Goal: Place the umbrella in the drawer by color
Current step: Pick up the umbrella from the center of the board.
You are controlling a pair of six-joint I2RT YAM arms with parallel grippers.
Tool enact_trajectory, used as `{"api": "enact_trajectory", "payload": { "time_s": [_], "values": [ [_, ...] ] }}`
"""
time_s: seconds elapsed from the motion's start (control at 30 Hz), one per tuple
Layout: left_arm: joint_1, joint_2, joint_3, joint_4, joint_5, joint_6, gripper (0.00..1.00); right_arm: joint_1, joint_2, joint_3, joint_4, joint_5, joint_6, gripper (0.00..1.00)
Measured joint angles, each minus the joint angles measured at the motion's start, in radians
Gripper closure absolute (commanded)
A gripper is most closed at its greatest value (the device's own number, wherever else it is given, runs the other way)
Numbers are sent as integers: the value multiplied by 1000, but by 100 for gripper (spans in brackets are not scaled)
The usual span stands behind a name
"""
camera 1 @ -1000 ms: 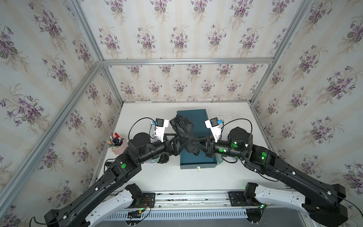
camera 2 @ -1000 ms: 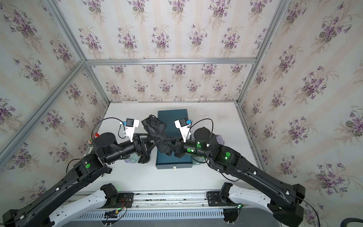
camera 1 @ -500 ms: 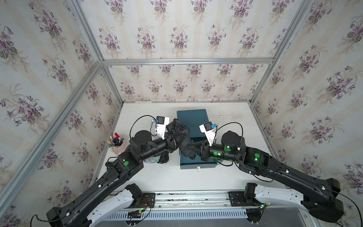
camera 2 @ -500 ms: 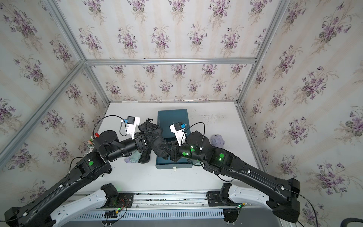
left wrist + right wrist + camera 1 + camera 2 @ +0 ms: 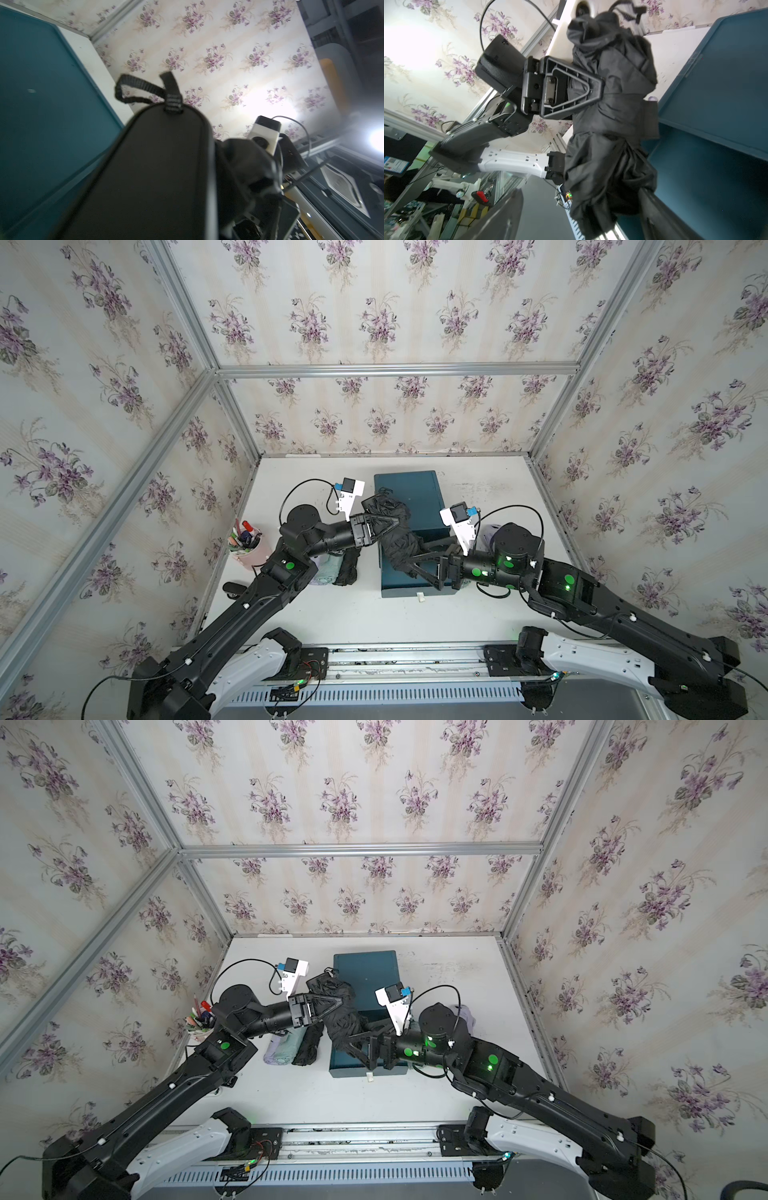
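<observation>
My right gripper needs to grab the umbrella's lower end (image 5: 405, 561) and pull it back toward my base, because the black umbrella's upper end hangs over the cabinet top behind the open drawer.
A folded black umbrella (image 5: 399, 531) (image 5: 341, 1011) hangs in the air over the teal drawer cabinet (image 5: 415, 493) (image 5: 368, 971). My left gripper (image 5: 392, 523) (image 5: 338, 1003) is shut on its upper half. In the right wrist view one left finger (image 5: 571, 89) presses the fabric of the umbrella (image 5: 614, 124). My right gripper (image 5: 412, 561) (image 5: 350, 1041) (image 5: 577, 224) stands open, its jaws wide on either side of the umbrella's lower end. The handle (image 5: 166, 166) and its strap (image 5: 135, 89) fill the left wrist view. A drawer (image 5: 695, 170) is pulled out toward the front.
Left of the cabinet a pale folded umbrella (image 5: 327, 568) and a black one (image 5: 350, 568) lie on the table. A purple umbrella (image 5: 490, 531) lies behind my right arm. A pink pen cup (image 5: 249, 545) stands by the left wall.
My left gripper has shut on the black umbrella and my right gripper has opened and let go of it. The umbrella has shifted slightly right and forward.
</observation>
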Motion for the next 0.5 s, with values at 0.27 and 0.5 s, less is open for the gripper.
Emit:
{"api": "enact_trajectory", "payload": {
  "time_s": [0.27, 0.5],
  "values": [
    [-13, -15, -14, 185, 101, -88, 99, -25, 10, -24, 48, -103, 22, 20],
    [-15, -16, -30, 175, 93, -84, 94, -26, 2, -37, 92, -159, 30, 65]
  ]
}}
